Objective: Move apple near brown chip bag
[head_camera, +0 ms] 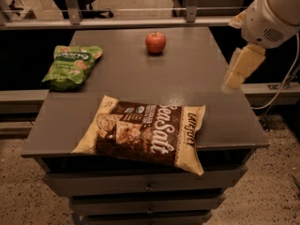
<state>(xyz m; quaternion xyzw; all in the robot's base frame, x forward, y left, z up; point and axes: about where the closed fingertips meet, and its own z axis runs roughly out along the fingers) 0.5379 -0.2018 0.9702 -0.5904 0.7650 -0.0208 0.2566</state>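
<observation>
Next, the gripper closes at the red apple's side (162, 43) facing away from the green snack bag.
The small red apple (155, 42) stands upright near the far edge of the grey table (187, 78). The large brown chip bag (145, 132) with white "Sea Salt" lettering lies flat at the table's front edge, its right corner hanging a little over it. My gripper (240, 69) hangs at the right side of the table, above its right edge, well to the right of the apple and behind the bag's right end. It holds nothing.
A smaller green snack bag (71, 65) lies at the far left of the table. Drawers (150, 186) sit under the tabletop. A metal rail (117, 22) runs behind the table. A cable (281, 86) hangs at the right.
</observation>
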